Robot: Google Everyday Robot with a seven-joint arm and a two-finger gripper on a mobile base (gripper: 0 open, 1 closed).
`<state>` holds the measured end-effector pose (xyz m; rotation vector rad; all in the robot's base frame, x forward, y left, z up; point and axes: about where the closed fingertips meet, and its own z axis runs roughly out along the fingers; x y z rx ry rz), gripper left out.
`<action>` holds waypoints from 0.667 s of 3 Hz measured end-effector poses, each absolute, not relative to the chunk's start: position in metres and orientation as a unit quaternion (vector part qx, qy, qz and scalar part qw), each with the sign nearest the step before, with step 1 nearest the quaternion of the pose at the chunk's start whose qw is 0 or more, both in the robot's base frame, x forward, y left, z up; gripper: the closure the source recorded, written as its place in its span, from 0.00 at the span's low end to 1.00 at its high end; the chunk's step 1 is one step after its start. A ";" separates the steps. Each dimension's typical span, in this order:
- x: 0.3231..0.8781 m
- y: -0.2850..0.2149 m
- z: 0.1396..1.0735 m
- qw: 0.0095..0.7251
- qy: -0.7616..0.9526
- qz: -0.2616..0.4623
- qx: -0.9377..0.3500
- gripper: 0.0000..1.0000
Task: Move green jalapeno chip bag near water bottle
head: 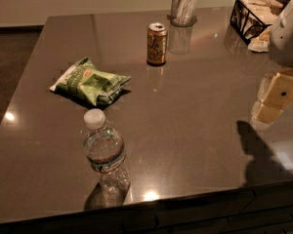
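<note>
I should next move my gripper to the green jalapeno chip bag and close it on the bag's end [117, 81] nearest the gold-orange drink can.
The green jalapeno chip bag [90, 83] lies flat on the dark glossy table [195, 130], left of centre. The water bottle [103, 150] stands near the front edge, just in front of the bag, with a small gap between its white cap and the bag. My gripper [269, 104] is at the right edge of the view, above the table, far to the right of both bag and bottle. It holds nothing that I can see. The white arm housing [286, 30] shows above it.
A gold-orange drink can [156, 44] stands behind the bag toward the centre back. A clear glass cup [183, 6] with white contents stands at the back. A black wire basket [251, 14] with packets sits at the back right. The table's front edge runs along the bottom.
</note>
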<state>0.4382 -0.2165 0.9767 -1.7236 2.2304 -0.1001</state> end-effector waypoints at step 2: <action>0.454 -0.185 0.971 0.182 0.780 -0.025 -0.598 0.00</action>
